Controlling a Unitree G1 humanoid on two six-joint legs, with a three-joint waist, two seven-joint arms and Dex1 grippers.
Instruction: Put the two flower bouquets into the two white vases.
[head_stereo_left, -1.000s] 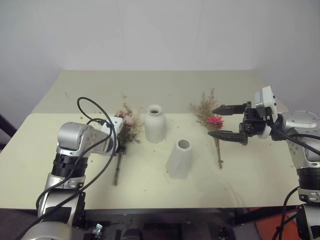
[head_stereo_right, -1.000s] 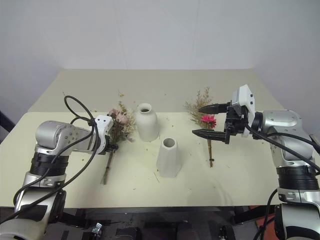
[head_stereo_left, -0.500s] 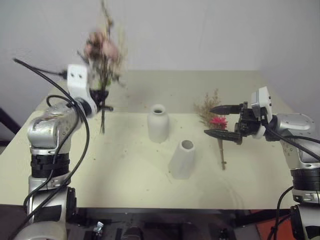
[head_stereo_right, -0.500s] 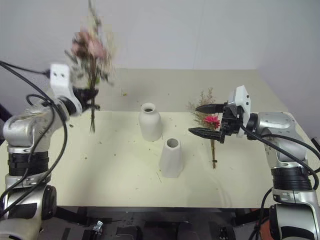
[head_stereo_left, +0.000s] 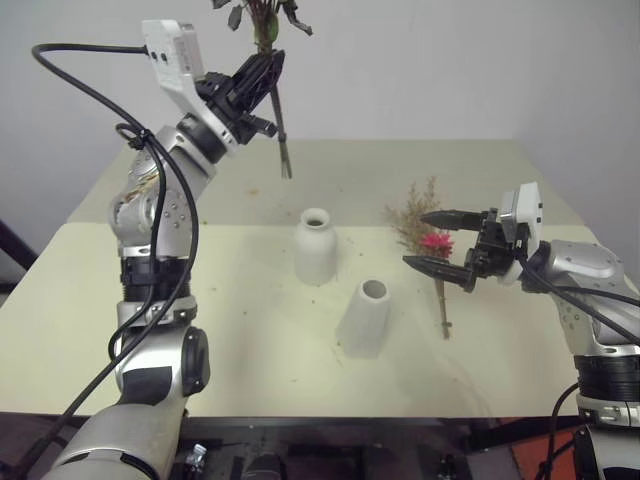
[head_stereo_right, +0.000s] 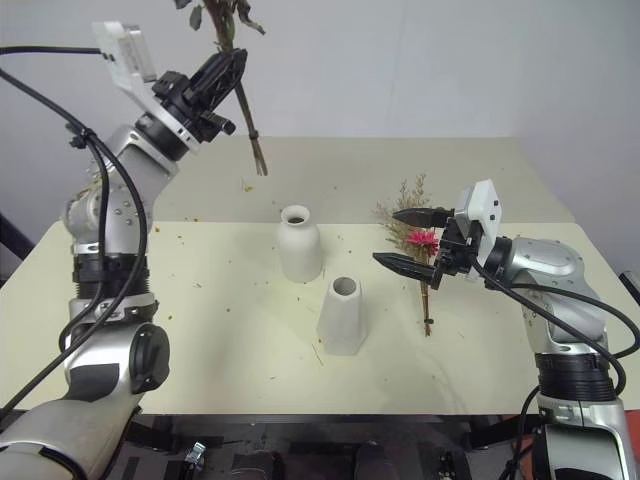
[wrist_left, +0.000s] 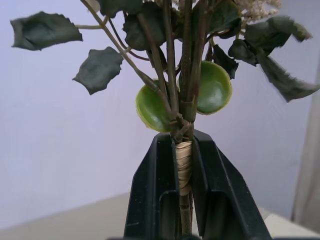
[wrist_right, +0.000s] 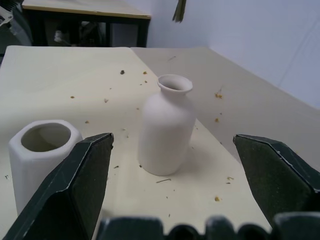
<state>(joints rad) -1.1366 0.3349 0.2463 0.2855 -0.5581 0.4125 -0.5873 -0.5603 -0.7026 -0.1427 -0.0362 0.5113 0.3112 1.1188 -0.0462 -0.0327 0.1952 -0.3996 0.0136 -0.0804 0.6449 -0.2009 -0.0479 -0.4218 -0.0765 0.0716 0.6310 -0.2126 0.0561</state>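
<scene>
My left gripper should release the leafy bouquet in the opening of the bottle-shaped white vase (head_stereo_left: 315, 219). The bouquet is now raised high above the table.
My left gripper (head_stereo_left: 262, 70) is raised high above the table's back left, shut on the stems of the leafy bouquet (wrist_left: 184, 155) at its straw binding. Dark leaves (wrist_left: 100, 67) spread above the fingers, the blooms run off the picture's top, and the stem ends (head_stereo_left: 286, 170) hang free over the table. The bottle-shaped white vase (head_stereo_left: 315, 247) and the tapered white vase (head_stereo_left: 365, 318) stand upright mid-table. My right gripper (head_stereo_left: 417, 240) is open and level, pointing at the vases, just above the tan bouquet with a red-pink flower (head_stereo_left: 433, 240) lying on the table.
Dried crumbs litter the pale table (head_stereo_left: 240, 330). A black cable (head_stereo_left: 75, 55) loops from my left arm. A dark-framed table (wrist_right: 85, 10) stands beyond the left side. Open tabletop lies left of the vases and along the front edge.
My left gripper lifted the leafy bouquet off the table, swung it up and to the right, and turned it upright. The right gripper stayed open over the tan bouquet.
</scene>
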